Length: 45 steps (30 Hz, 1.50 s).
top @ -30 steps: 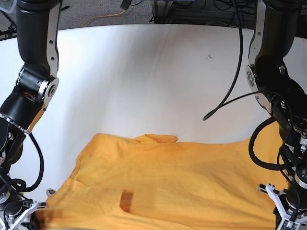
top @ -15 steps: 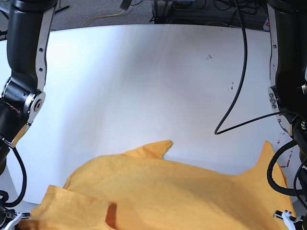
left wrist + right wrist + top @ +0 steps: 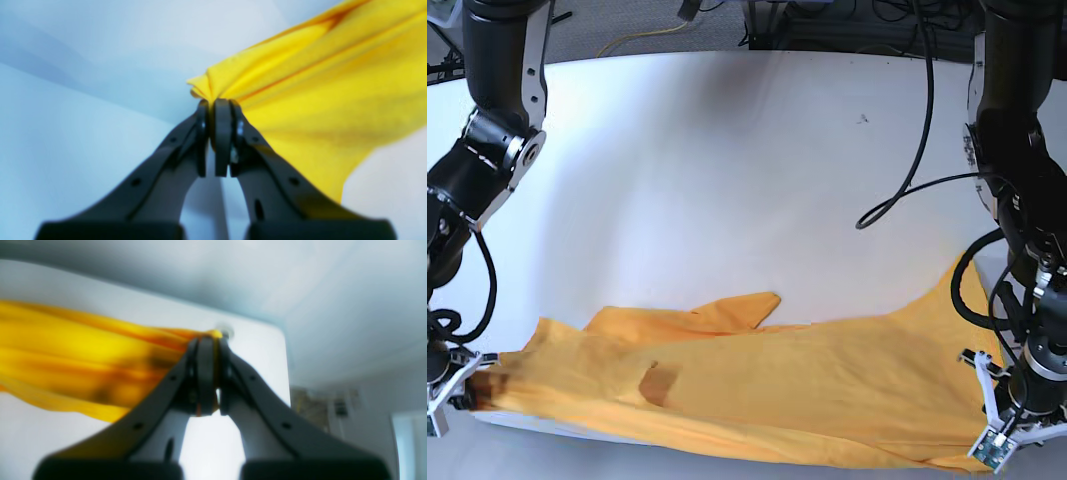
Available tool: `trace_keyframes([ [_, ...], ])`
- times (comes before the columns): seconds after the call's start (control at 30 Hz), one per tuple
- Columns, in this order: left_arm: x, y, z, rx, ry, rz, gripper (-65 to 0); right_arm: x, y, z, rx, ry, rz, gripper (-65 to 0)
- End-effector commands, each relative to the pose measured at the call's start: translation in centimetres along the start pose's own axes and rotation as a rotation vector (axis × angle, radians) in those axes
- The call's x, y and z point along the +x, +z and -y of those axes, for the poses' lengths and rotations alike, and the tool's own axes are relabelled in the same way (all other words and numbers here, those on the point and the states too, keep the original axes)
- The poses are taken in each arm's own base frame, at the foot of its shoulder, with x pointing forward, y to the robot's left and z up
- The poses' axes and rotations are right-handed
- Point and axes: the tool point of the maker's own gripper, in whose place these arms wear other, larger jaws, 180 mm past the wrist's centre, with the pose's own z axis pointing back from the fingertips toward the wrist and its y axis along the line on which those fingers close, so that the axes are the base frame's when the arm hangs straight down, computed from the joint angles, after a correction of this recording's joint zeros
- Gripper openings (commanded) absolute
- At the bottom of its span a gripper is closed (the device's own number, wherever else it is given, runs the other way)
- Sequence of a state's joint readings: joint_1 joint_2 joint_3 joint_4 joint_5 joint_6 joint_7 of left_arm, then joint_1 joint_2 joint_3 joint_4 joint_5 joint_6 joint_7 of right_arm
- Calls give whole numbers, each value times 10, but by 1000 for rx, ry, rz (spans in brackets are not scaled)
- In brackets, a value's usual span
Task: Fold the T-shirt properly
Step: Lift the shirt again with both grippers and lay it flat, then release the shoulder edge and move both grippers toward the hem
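Next, the left gripper sets the T-shirt corner down near the table edge (image 3: 958, 97) closest to my base, on the left gripper's side of the small dark mark.
The orange-yellow T-shirt (image 3: 777, 380) lies stretched across the near part of the white table (image 3: 727, 180), with a sleeve (image 3: 737, 312) pointing away. My left gripper (image 3: 984, 458) is at the base view's lower right. It is shut on a bunched corner of the T-shirt (image 3: 317, 100), as the left wrist view shows at the gripper (image 3: 218, 103). My right gripper (image 3: 475, 387) is at the lower left, shut on the opposite end. In the right wrist view the T-shirt (image 3: 83, 356) trails left from that gripper (image 3: 206, 340). The neck is not visible.
A black cable (image 3: 907, 170) hangs in a loop from the arm on the base view's right, above the table. A small dark mark (image 3: 863, 119) sits on the far tabletop. Beyond the table's far edge are floor and cables (image 3: 642, 40).
Both grippers have kept their hold. They have come further into the base view. The T-shirt, bulging up toward the camera half a second ago, is now drawn out long and low along the table's near edge.
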<state>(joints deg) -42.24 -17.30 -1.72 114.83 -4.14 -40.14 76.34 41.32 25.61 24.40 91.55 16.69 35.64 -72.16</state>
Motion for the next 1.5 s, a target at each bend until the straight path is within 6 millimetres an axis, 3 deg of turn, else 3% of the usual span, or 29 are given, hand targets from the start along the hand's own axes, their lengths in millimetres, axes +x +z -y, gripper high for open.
trace_keyframes([
  [0.0,-9,1,3,6,-3,-31,-644,12,13,1,-10,21,71,-650],
  [0.2,-55,-2,61,-142,5,-126,-646,-54,17,-6,20,-41,-19,-650],
  [0.37,-102,8,116,-300,47,-204,-646,-109,24,-18,44,-79,-113,-650],
  [0.53,-145,35,186,-505,79,-283,-646,-161,39,-33,74,-121,-204,-650],
  [0.63,-167,54,218,-594,90,-335,-646,-187,45,-44,95,-150,-248,-650],
  [0.83,-212,100,266,-738,116,-458,-646,-214,59,-58,103,-142,-307,-650],
  [1.03,-259,140,275,-765,160,-602,-646,-234,74,-59,86,-157,-345,-650],
  [1.17,-288,159,265,-732,196,-691,-646,-255,84,-63,84,-180,-391,-650],
  [1.47,-311,172,245,-663,233,-764,-632,-289,100,-76,94,-228,-466,-650],
])
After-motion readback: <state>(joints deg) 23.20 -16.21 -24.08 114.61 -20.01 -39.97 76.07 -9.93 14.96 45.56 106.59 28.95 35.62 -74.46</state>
